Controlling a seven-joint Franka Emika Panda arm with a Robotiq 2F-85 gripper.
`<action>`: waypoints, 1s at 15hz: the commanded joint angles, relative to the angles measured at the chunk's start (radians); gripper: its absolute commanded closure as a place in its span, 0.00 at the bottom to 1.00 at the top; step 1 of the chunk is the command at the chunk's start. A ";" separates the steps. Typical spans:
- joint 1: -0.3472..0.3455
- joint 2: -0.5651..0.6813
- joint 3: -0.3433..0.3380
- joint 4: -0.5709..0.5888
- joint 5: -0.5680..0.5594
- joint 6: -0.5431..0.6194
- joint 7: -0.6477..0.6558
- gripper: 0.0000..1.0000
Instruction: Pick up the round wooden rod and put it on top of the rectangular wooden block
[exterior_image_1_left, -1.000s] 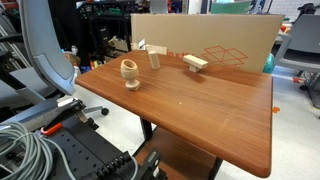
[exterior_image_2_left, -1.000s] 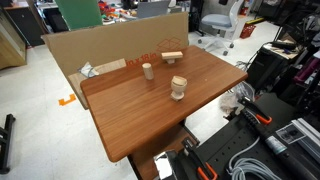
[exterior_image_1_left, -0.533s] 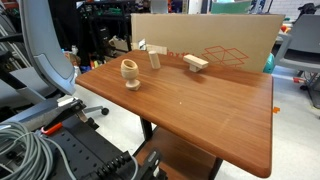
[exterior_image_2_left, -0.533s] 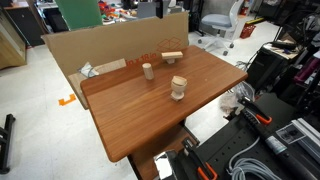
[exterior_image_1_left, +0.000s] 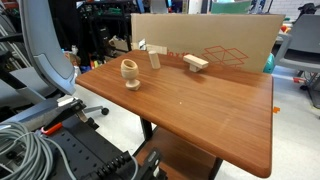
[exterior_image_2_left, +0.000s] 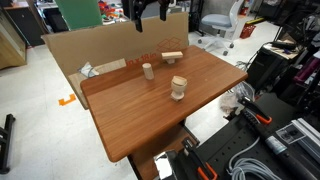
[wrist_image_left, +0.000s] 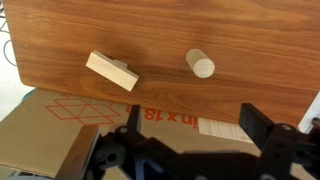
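The round wooden rod's upper end (exterior_image_1_left: 154, 54) (wrist_image_left: 204, 68) is next for my gripper to go to and close on, so that the rod's lower end stays free to stand on the block.
The round wooden rod (exterior_image_1_left: 154, 60) stands upright at the back of the table, and it also shows in an exterior view (exterior_image_2_left: 148, 71) and from above in the wrist view (wrist_image_left: 200, 64). The rectangular wooden block (exterior_image_1_left: 195, 63) lies apart from it, near the cardboard box; it also shows in an exterior view (exterior_image_2_left: 173, 57) and in the wrist view (wrist_image_left: 112, 71). My gripper (wrist_image_left: 198, 125) is open and empty, high above the box behind both pieces. It shows at the top edge of an exterior view (exterior_image_2_left: 141, 12).
A goblet-shaped wooden cup (exterior_image_1_left: 130, 71) stands in front of the rod, also seen in an exterior view (exterior_image_2_left: 178, 88). A large cardboard box (exterior_image_1_left: 205, 45) walls the table's back edge. A white slip (wrist_image_left: 225, 131) lies on the box. The wooden table (exterior_image_2_left: 150, 115) has cables and gear around it.
My gripper has come into sight at the top of an exterior view, above the cardboard box. The rod, block and cup have not moved.
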 joint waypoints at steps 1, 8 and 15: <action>0.023 0.067 0.004 0.072 -0.001 -0.001 -0.058 0.00; 0.048 0.144 0.007 0.141 0.010 -0.042 -0.090 0.00; 0.062 0.219 -0.024 0.156 -0.023 -0.037 -0.053 0.00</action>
